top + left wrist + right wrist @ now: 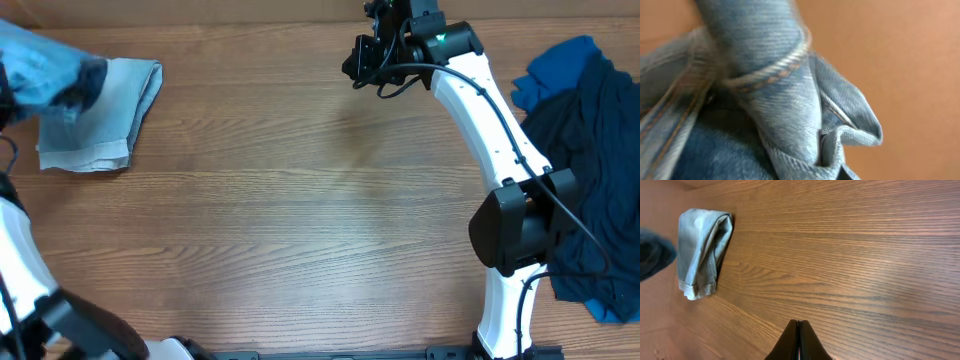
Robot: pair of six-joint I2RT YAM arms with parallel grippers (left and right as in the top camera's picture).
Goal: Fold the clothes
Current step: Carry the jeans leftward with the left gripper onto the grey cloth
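Next, my left gripper lets go of the light-blue jeans on top of the folded paler denim piece [104,88].
A bunched piece of light-blue denim jeans [42,60] hangs blurred above the table's far left corner. In the left wrist view the same jeans [770,100] fill the frame, with a stitched seam and folded edges close to the camera. My left gripper's fingers are hidden by the cloth, which hangs from them clear of the table. A folded paler denim piece [105,110] lies flat just right of it, also seen from the right wrist [702,250]. My right gripper [799,323] is shut and empty above bare wood at the back centre [358,68].
A heap of navy and black garments [590,170] with a royal-blue one [560,68] on top lies at the right edge, behind the right arm's base [515,225]. Wooden tabletop [300,200] spans the middle.
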